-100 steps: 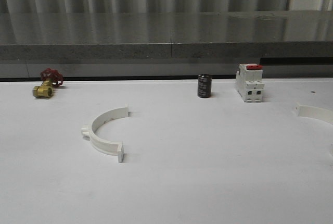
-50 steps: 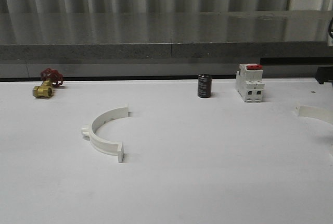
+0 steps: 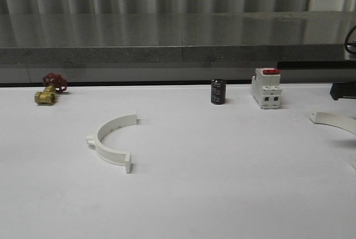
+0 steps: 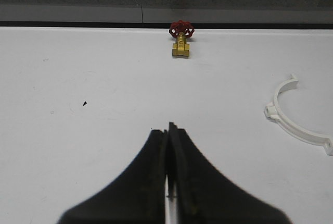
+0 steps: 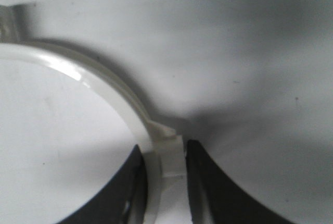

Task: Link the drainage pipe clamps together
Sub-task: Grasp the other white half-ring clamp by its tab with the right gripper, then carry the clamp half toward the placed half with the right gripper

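Note:
I should let go of my right gripper's clamp against the open side of the half-ring clamp (image 3: 171, 140) near the brass valve.
One drainage pipe clamp (image 3: 109, 143), a white half-ring, lies on the white table (image 3: 222, 183) left of centre, also seen in the left wrist view (image 4: 291, 125). The other clamp (image 3: 334, 121) reaches in at the table's right edge. In the right wrist view my right gripper (image 5: 165, 150) is shut on this clamp (image 5: 104, 86), its fingers on either side of the band at the small outer lug. My left gripper (image 4: 169, 128) is shut on nothing, hovering over bare table, with the first clamp off to one side.
A brass valve with a red handwheel (image 3: 49, 90) sits at the back left. A black cylinder (image 3: 218, 91) and a white block with a red top (image 3: 267, 88) stand at the back centre-right. A dark part of my right arm (image 3: 340, 90) shows at the right edge.
The right clamp has shifted slightly left in the front view. A dark part of my right arm has come into the frame at the right edge. The left clamp has not moved.

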Robot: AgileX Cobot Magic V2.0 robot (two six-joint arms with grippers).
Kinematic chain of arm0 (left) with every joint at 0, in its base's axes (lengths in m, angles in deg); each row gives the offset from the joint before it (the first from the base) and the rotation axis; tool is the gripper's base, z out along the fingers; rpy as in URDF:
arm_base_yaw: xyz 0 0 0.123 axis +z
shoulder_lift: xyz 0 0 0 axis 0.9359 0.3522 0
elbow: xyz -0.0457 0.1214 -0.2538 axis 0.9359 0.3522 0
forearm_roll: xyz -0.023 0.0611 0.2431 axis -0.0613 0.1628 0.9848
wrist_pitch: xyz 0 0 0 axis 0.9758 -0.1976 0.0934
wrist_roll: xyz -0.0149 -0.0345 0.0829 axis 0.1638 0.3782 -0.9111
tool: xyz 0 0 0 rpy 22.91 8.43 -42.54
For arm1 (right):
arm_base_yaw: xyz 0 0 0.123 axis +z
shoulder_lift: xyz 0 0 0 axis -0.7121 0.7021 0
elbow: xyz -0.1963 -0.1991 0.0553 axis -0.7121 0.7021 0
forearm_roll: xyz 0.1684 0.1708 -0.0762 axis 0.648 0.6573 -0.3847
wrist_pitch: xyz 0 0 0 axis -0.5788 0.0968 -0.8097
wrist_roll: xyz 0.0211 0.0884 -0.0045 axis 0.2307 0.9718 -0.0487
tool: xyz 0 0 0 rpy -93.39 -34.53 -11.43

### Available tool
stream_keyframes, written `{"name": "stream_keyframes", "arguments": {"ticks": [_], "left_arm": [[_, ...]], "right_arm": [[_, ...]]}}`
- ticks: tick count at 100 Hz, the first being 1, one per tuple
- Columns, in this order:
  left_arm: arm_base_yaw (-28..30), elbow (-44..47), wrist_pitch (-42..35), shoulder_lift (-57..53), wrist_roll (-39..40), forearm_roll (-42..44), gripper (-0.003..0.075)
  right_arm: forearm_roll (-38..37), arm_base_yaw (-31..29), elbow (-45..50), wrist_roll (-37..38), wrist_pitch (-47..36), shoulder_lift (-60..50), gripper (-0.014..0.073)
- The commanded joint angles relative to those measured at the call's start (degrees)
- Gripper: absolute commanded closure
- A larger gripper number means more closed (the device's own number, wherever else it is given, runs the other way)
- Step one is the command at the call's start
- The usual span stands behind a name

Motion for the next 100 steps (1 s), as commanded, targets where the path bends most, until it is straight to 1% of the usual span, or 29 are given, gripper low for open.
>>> {"name": "stream_keyframes", "arguments": {"ticks": [1, 8, 32, 40, 47, 54, 61, 71, 76, 80, 89, 100], "left_arm": [[-0.07, -1.45, -4.16, 0.33, 0.1, -0.32, 0.0741], [-0.07, -1.45, -4.16, 0.33, 0.1, -0.32, 0.0741], [-0.07, -1.45, -4.16, 0.33, 0.1, -0.32, 0.0741], [-0.07, -1.45, -4.16, 0.33, 0.1, -0.32, 0.0741], [-0.07, -1.45, -4.16, 0.33, 0.1, -0.32, 0.0741], [-0.07, -1.45, -4.16, 0.33, 0.1, -0.32, 0.0741], [-0.07, -1.45, -4.16, 0.33, 0.1, -0.32, 0.0741], [-0.07, -1.45, -4.16, 0.33, 0.1, -0.32, 0.0741], [-0.07, -1.45, -4.16, 0.33, 0.1, -0.32, 0.0741], [-0.07, -1.45, -4.16, 0.33, 0.1, -0.32, 0.0741], [-0.07, -1.45, -4.16, 0.33, 0.1, -0.32, 0.0741], [-0.07, -1.45, -4.16, 0.33, 0.1, -0.32, 0.0741]], "right_arm": [[0.09, -0.19, -1.53, -0.57, -1.43, -2.95, 0.0599], [0.36, -0.19, -1.53, -0.57, -0.72, -3.32, 0.0596], [4.7, -0.06, -1.6, -0.57, 1.24, -5.23, 0.0596], [5.42, 1.11, -2.0, -0.57, 2.5, -5.77, 0.0596], [5.42, 3.28, -3.35, 0.24, 4.96, -5.79, 0.0596], [4.64, 6.0, -5.18, 4.22, 6.83, -5.79, 0.0596], [1.77, 9.11, -7.51, 10.06, 8.6, -5.79, 0.0596], [-5.28, 14.17, -11.5, 20.96, 12.0, -5.46, 0.0596], [-7.98, 16.51, -13.23, 24.74, 14.12, -5.29, 0.0596], [-8.83, 18.39, -14.33, 26.55, 15.24, -5.29, 0.0596], [-8.45, 22.33, -16.91, 27.69, 16.92, -5.29, 0.0596], [-8.45, 26.29, -17.97, 31.4, 18.07, -5.29, 0.0596]]}}
